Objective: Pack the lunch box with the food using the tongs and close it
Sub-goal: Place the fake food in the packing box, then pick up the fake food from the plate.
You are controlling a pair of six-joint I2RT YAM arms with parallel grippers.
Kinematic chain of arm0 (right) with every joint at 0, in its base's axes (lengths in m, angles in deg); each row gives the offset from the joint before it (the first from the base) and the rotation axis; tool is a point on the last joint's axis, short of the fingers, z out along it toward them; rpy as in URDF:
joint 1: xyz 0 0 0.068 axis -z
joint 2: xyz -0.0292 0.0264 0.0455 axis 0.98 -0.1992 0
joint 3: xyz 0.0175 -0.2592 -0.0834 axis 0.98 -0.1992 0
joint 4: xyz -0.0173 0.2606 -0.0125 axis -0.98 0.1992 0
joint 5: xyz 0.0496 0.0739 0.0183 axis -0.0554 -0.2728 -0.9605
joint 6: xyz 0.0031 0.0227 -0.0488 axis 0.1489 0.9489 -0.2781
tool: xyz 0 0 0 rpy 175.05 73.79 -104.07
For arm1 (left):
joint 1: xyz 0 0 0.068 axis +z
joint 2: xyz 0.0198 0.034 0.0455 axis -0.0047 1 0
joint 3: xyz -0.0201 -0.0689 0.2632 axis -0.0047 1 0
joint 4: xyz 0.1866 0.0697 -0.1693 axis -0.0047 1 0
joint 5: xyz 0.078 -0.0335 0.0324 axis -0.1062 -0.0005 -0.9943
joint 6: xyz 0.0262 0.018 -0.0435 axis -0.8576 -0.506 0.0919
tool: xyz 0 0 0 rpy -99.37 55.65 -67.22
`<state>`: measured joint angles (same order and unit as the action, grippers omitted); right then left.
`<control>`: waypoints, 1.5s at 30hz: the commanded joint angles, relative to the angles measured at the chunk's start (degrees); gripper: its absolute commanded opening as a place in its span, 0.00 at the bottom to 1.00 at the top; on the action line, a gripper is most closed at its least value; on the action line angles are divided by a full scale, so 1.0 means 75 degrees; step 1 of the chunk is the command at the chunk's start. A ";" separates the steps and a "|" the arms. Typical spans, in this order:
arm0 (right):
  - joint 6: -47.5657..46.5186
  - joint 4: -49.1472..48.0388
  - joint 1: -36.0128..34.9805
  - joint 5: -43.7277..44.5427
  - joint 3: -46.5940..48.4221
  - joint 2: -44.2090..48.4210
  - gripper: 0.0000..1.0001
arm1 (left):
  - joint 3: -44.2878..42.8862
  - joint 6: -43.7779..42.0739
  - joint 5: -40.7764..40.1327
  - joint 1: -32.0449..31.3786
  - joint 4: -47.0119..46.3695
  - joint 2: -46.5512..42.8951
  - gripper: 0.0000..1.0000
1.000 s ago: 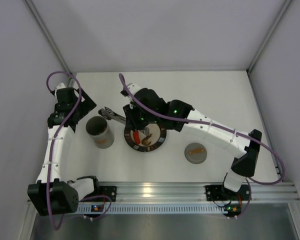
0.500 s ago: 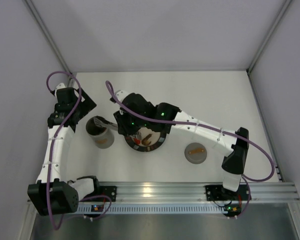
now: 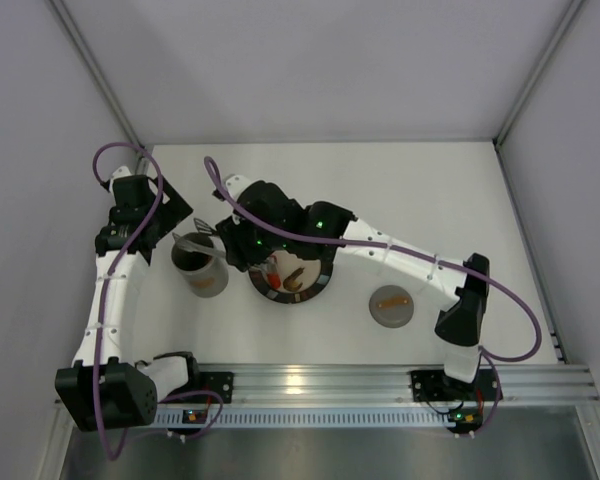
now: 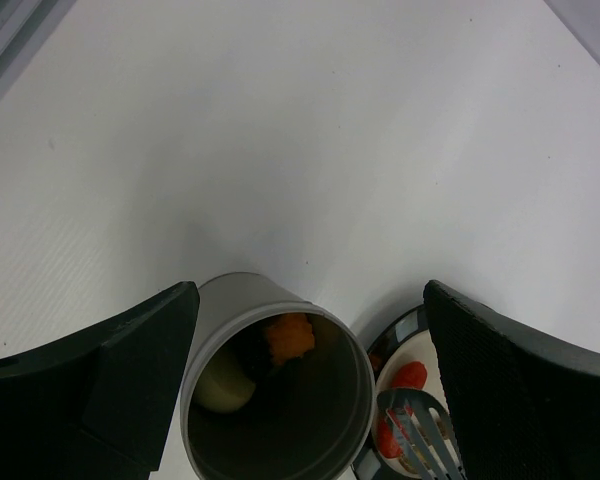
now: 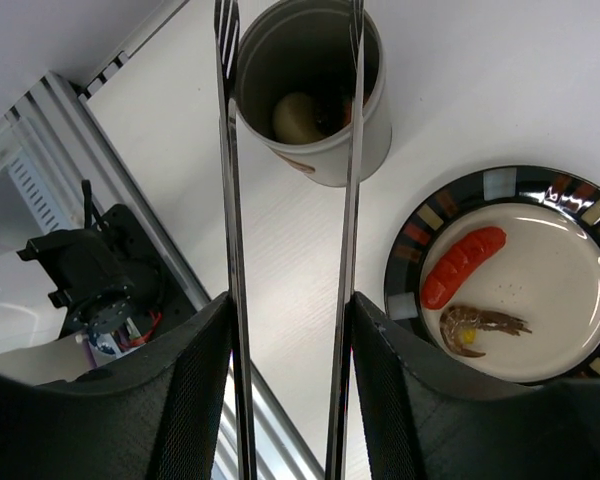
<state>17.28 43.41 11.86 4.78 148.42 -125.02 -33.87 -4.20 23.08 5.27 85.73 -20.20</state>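
My right gripper is to close the silver tongs next on the red sausage's middle point(image 3: 273, 278) point(image 5: 464, 267), beside the brown shrimp-like bit on the plate.
The grey lunch box point(image 3: 202, 266) stands open left of the plate point(image 3: 318, 288). My right gripper point(image 5: 292, 300) is shut on the silver tongs point(image 5: 230, 200), whose two arms are spread and whose tips reach over the box's mouth point(image 5: 315, 60). A white lump point(image 5: 298, 116) and an orange piece point(image 4: 292, 338) lie inside. A red sausage point(image 5: 463, 266) and a brown shrimp-like bit point(image 5: 480, 325) remain on the plate point(image 5: 500, 185). My left gripper point(image 4: 310, 292) is open, its fingers either side of the lunch box point(image 4: 280, 400) and not touching it. A tong tip point(image 4: 420, 435) shows beside the box.
The round grey lid point(image 3: 391, 306) with its orange-brown handle lies on the table right of the plate. The aluminium rail point(image 3: 310, 382) runs along the near edge, and the left arm's base point(image 5: 90, 280) stands near it. White walls close in the back and sides.
The right arm swung left, carrying the tongs from beside the plate to over the lunch box. The tong arms have sprung apart as the right jaws widened. The left arm stayed still.
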 commanded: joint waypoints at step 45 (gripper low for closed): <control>0.1010 -0.0712 -0.0101 0.1802 -0.4433 0.1523 0.45 | 0.0007 -0.0057 0.0108 0.0058 -0.0486 -0.0207 0.99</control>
<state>24.01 41.92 11.86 18.04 115.46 -112.97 -33.87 -4.20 23.34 5.31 85.36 -20.20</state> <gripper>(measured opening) 0.449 0.990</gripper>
